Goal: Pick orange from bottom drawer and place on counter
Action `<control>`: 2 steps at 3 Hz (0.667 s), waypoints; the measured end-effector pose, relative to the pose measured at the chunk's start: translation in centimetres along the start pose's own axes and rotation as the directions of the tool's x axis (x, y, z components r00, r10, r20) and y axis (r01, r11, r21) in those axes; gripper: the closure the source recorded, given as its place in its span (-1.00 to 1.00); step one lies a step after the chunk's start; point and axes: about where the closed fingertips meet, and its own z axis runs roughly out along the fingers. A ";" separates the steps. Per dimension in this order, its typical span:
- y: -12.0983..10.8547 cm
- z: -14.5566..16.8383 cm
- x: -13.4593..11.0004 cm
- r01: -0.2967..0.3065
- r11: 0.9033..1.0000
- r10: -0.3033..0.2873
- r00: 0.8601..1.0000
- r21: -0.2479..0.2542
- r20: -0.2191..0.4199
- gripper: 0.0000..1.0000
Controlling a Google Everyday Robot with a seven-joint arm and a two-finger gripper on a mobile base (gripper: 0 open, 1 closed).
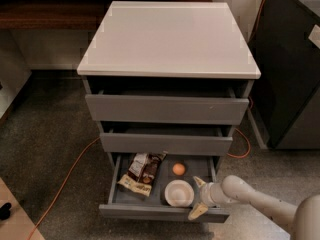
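Note:
The orange lies far back in the partly open bottom drawer, so next my gripper grabs the drawer's front panel (206,216) and pulls it further out before picking up the orange.
The bottom drawer (160,211) is pulled open. Inside it, the small orange (178,169) lies toward the back, right of centre. A white bowl (179,192) sits just in front of the orange. My gripper (198,198) is at the drawer's front right corner, just right of the bowl, with its pale fingers (199,182) spread open and holding nothing. It is in front of and to the right of the orange and does not touch it. The light-grey counter (167,39) on top of the cabinet is bare.
A brown snack packet (141,172) lies in the drawer's left half. The two upper drawers (166,109) stand slightly open. An orange cable (65,179) runs over the carpet on the left. A dark cabinet (290,69) stands on the right and a wooden shelf (45,14) behind.

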 end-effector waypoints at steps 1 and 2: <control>-2.0 0.5 -0.1 -0.020 1.000 0.020 1.000 -0.001 0.002 -0.88; -3.8 1.0 0.2 -0.047 0.999 0.047 0.999 0.000 0.013 -0.51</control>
